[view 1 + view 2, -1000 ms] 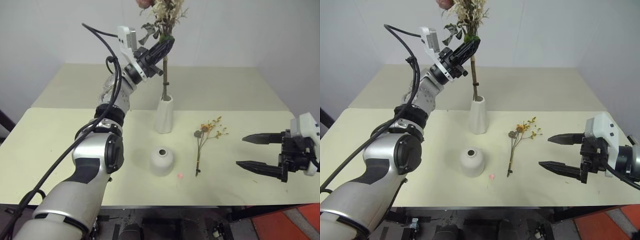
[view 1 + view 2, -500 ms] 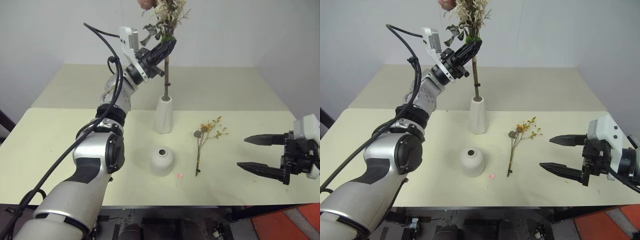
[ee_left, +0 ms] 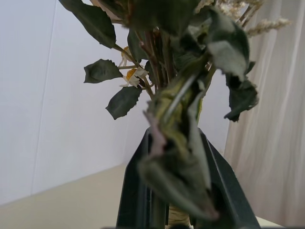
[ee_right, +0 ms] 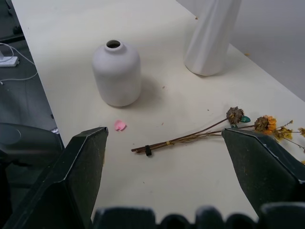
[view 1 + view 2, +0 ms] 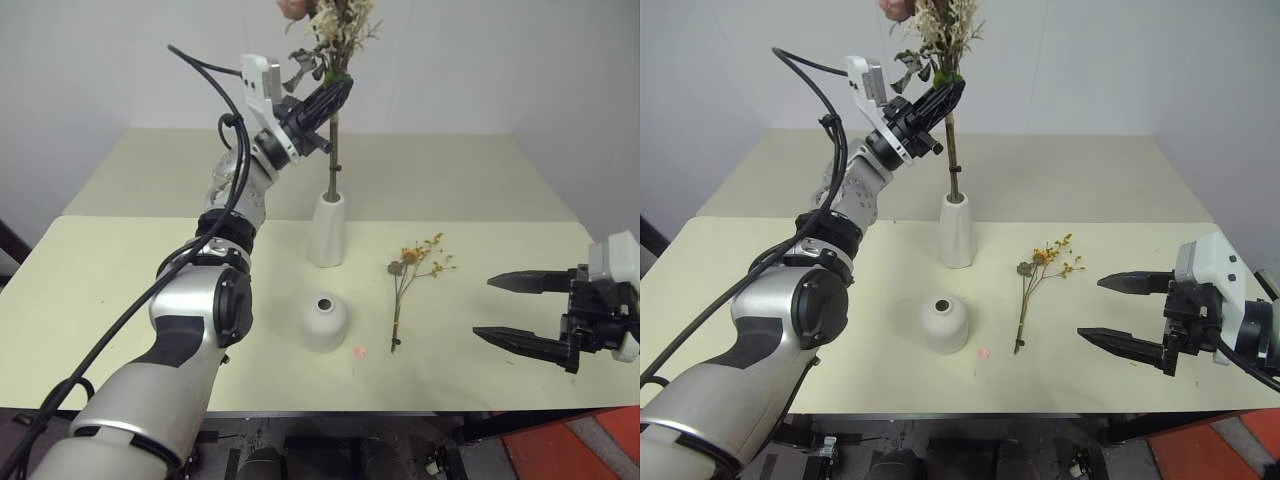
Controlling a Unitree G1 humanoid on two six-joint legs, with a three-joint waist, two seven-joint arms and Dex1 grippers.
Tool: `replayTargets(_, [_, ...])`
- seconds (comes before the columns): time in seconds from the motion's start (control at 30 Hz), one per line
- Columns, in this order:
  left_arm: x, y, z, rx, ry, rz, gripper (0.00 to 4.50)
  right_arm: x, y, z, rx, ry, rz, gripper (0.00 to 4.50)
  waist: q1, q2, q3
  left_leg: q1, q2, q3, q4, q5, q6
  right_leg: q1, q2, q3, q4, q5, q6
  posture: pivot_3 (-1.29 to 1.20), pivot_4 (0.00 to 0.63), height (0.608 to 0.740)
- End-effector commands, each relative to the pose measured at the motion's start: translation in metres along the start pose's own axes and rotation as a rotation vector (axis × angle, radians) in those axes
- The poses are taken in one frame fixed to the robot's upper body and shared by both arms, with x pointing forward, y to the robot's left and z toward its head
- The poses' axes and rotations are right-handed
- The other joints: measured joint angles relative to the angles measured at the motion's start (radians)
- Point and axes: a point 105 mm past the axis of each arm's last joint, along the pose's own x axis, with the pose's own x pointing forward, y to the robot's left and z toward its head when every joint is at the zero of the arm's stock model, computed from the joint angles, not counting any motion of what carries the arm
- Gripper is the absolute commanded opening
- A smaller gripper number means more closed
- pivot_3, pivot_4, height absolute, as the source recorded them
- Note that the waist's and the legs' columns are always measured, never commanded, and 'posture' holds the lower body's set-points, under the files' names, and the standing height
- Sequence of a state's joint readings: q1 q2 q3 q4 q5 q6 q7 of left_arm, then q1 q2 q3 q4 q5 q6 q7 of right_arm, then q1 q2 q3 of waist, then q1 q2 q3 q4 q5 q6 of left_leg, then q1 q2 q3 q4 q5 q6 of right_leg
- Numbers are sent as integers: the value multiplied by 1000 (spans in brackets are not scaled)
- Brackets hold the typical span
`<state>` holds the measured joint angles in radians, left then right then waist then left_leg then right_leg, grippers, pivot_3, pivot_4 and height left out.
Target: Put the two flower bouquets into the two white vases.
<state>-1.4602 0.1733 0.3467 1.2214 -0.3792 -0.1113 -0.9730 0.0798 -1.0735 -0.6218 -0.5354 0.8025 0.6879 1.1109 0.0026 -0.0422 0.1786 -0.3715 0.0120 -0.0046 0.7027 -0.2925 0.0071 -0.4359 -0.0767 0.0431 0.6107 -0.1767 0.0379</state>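
Next, the left gripper releases the fuller bouquet in the opening of the tall white vase (image 5: 331, 198) behind the short one.
My left gripper (image 5: 335, 92) is raised above the table's middle, shut on the fuller bouquet (image 5: 335, 25) just under its pink rose and cream sprigs. The stem (image 5: 331, 165) runs down into the mouth of the tall white vase (image 5: 327, 229). The short rounded vase (image 5: 324, 321) stands nearer me, its hole bare. To its right the thin bouquet (image 5: 408, 281) with orange-yellow blossoms lies flat on the table. My right gripper (image 5: 518, 312) hovers open at the right edge, apart from the thin bouquet, fingers pointing toward it.
A small pink petal (image 5: 360, 351) lies on the pale yellow table (image 5: 120, 290) near the front edge, right of the short vase. A second table (image 5: 460, 170) adjoins behind, against a white wall.
The left gripper with the fuller bouquet has hardly shifted; the stem stays in the tall vase. The right gripper holds its place, open.
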Motion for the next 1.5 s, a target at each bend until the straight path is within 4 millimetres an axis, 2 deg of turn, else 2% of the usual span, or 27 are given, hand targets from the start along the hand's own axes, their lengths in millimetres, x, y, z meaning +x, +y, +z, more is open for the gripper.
replayTargets(0.03, [11,-7,21,23,-45,-45,159,-6,0,14,-36,-48,-18,4500,0,0,0,0,0,0,0,0,0,0,0,0,0,0,0,0,150,740])
replayTargets(0.73, [14,-7,26,42,-64,-31,159,-12,-16,33,9,-205,-122,4500,1,0,0,0,0,0,0,0,0,0,0,0,0,0,0,0,150,740])
replayTargets(1.03, [12,-6,15,54,-32,-18,159,-13,-27,39,14,-272,-222,4500,1,0,0,0,0,0,0,0,0,0,0,0,0,0,0,0,150,740])
replayTargets(1.5, [9,-6,2,69,12,-12,159,-18,-22,40,21,-262,-212,4500,0,0,0,0,0,0,0,0,0,0,0,0,0,0,0,0,150,740])
